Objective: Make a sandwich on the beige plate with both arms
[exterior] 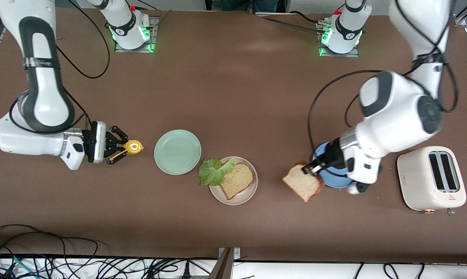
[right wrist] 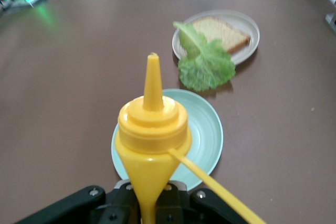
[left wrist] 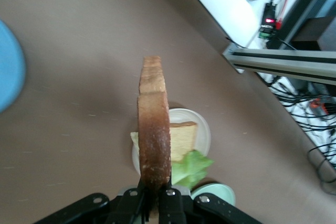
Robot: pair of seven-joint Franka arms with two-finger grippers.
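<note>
Next, I let go of the bread slice in my left gripper over the edge of the lettuce and the slice on the beige plate (exterior: pixel 228 184) (left wrist: pixel 180 155).
The beige plate (exterior: pixel 249 191) sits mid-table with one bread slice (exterior: pixel 237 180) lying flat on it. A green lettuce leaf (exterior: pixel 214 171) rests partly on that slice and hangs over the rim toward the mint-green plate. My left gripper (exterior: pixel 311 168) is shut on a second bread slice (exterior: pixel 304 186), held edge-on (left wrist: pixel 154 129) over the bare table between the beige plate (left wrist: pixel 203 129) and the blue plate. My right gripper (exterior: pixel 119 149) is shut on a yellow squeeze bottle (exterior: pixel 133 147), its nozzle (right wrist: pixel 153 77) pointing straight up.
A mint-green plate (exterior: pixel 177 152) lies beside the beige plate toward the right arm's end. A blue plate (exterior: pixel 332 180) lies under the left wrist. A cream toaster (exterior: pixel 431 178) stands at the left arm's end. Cables run along the table's front edge.
</note>
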